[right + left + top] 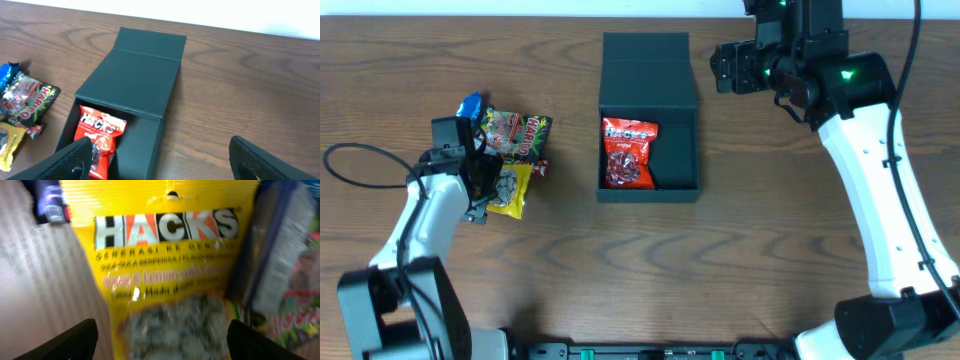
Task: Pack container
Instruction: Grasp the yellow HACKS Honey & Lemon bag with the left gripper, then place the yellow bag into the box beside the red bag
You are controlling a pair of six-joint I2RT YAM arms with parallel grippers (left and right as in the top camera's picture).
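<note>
Next, I will shut my right gripper and press it down on the middle of the yellow Hacks packet once it lies in the dark container's empty half (671, 153) (134, 149) next to the red Hacks packet.
The dark container (682, 150) stands open at the table's middle, its lid (647, 70) folded back. A red Hacks packet (628, 153) lies in its left half; both also show in the right wrist view, container (145, 145) and red packet (99, 137). My left gripper (485, 190) is open, low over a yellow Hacks packet (165, 280) at the table's left, fingers on either side of it. My right gripper (160, 165) is open and empty, held high at the back right of the container.
A green-and-red Haribo packet (520, 135) and a blue packet (472, 104) lie in the pile with the yellow one, with a small red packet (541, 168) beside it. A black cable (360, 170) loops at the far left.
</note>
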